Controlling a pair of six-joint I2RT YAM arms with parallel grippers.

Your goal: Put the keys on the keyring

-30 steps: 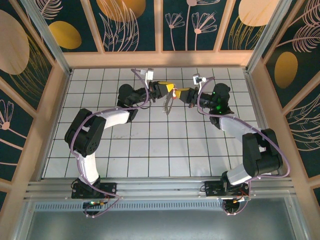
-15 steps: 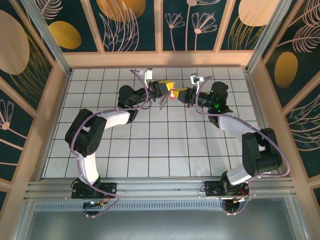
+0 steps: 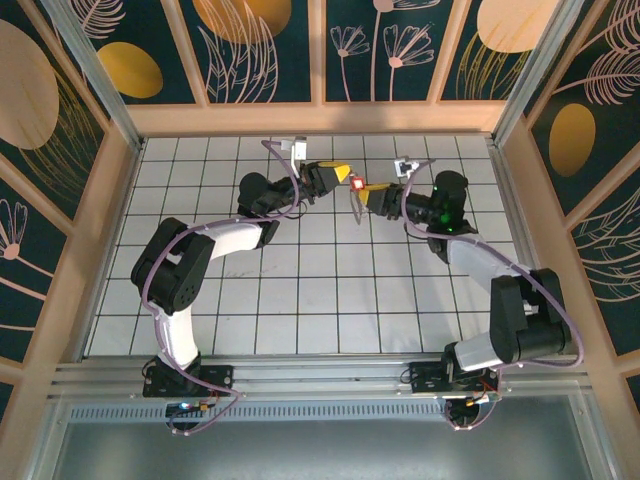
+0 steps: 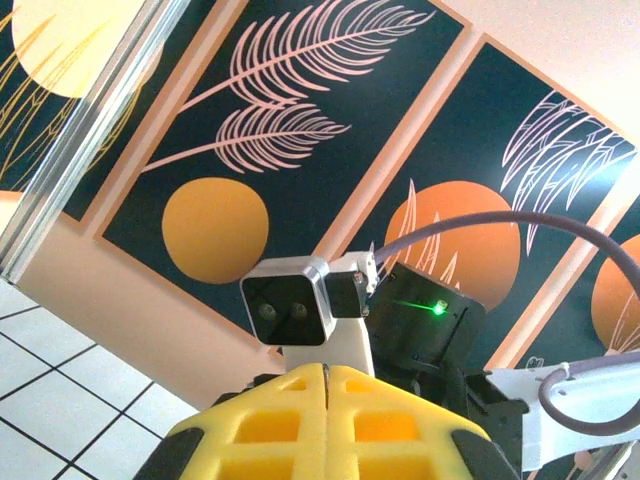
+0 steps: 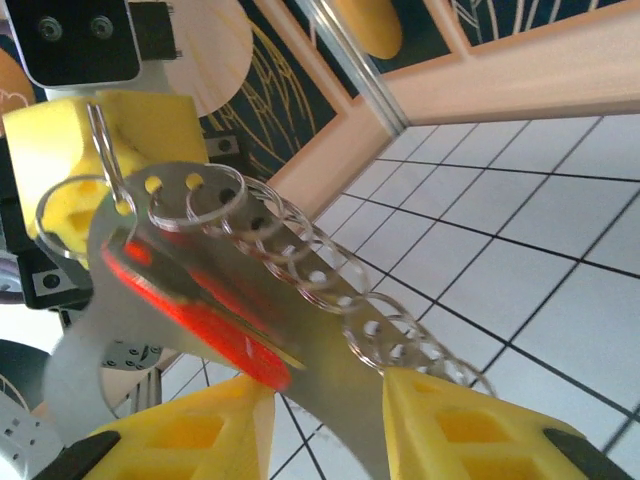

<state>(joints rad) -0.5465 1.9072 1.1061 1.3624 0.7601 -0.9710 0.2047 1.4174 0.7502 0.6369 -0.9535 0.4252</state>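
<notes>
Next, my right gripper moves up and takes that wire (image 5: 104, 148) of the keyring in my left gripper, as its fingers straddle the flat pale metal below the wire.
My left gripper (image 3: 343, 172) hovers above the far middle of the table, its yellow fingers (image 4: 260, 420) pressed shut on the thin wire of the keyring (image 5: 101, 140). The key (image 5: 190, 310), with its red head (image 3: 357, 184) and flat pale metal, lies between the fingers of my right gripper (image 3: 366, 192), which is opening. A bumpy chain of small rings (image 5: 330, 290) runs from the key's top toward the right fingertip. The two grippers face each other, almost touching. The left gripper's yellow block (image 5: 55, 150) sits just behind the ring.
The white grid table (image 3: 300, 290) stretches below both arms, ringed by a wooden frame (image 3: 320, 120) and dark leaf-patterned panels. The right wrist's camera housing (image 4: 290, 310) is directly in front of the left fingers.
The right gripper has drawn back to the right and slightly nearer, letting go of the red key. The dangling chain still hangs between the grippers. The left gripper has barely shifted.
</notes>
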